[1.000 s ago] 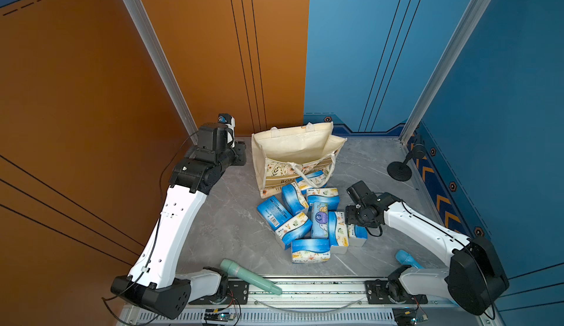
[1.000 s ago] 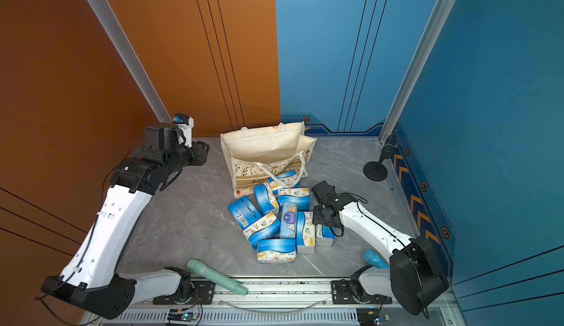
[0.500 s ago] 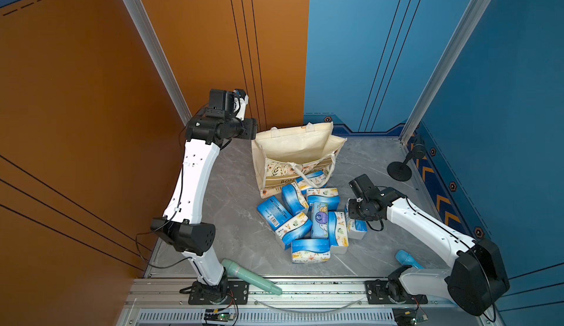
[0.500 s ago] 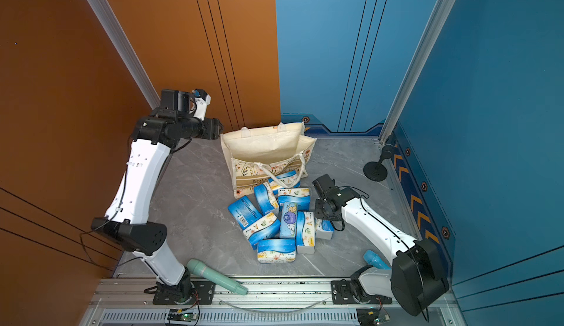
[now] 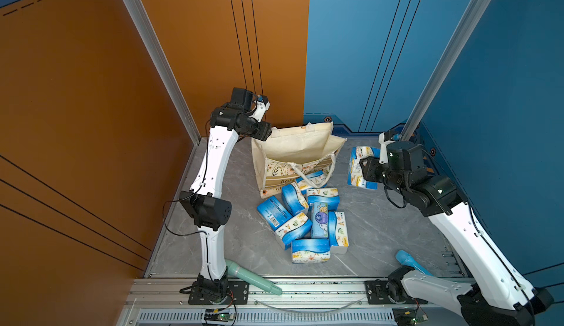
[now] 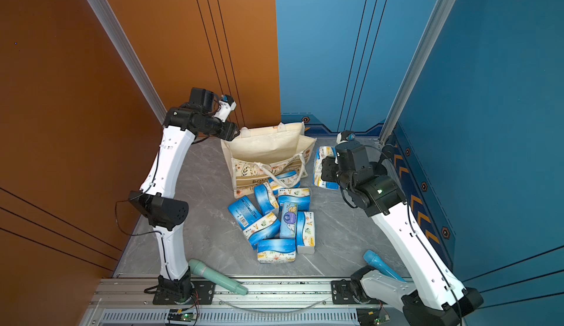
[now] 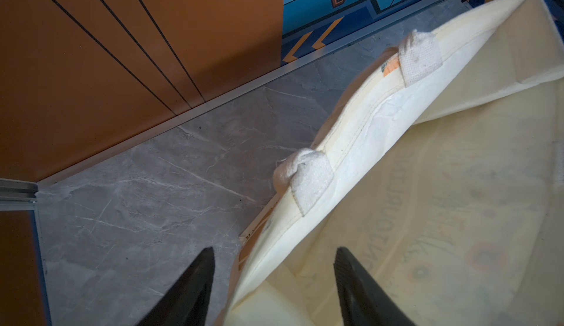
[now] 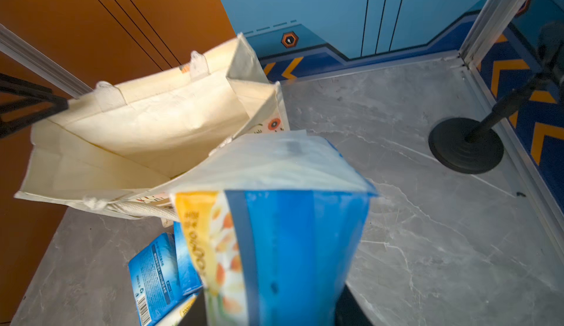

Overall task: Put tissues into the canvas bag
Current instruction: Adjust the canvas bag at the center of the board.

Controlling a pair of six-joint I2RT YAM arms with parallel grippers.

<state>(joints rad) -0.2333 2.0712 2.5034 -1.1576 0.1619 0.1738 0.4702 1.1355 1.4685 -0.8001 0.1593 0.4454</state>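
My left gripper, at the canvas bag's corner short of the back handle, should grip the back handle's near end (image 7: 310, 179) and tilt the bag open.
The cream canvas bag (image 5: 293, 153) (image 6: 265, 150) stands open at the back of the floor, its inside showing in the right wrist view (image 8: 146, 132). My left gripper (image 7: 273, 249) is open at the bag's left corner (image 5: 266, 134), with the rim (image 7: 351, 144) running between the spread fingers, one outside and one inside. My right gripper (image 5: 364, 172) (image 8: 273, 309) is shut on one blue-and-white pack of tissues (image 5: 355, 159) (image 8: 293, 233), held off the floor just right of the bag. Several more tissues (image 5: 305, 217) (image 6: 274, 217) lie piled in front of the bag.
A teal cylinder (image 5: 253, 277) lies by the left arm's base and a light-blue one (image 5: 410, 262) by the right arm's base. A black stand with a round foot (image 8: 465, 144) sits in the back right corner. Orange and blue walls close in on three sides.
My left arm lowered and swung from the left wall to the bag's left corner. My right gripper closed on a pack at the pile's right edge and lifted it beside the bag.
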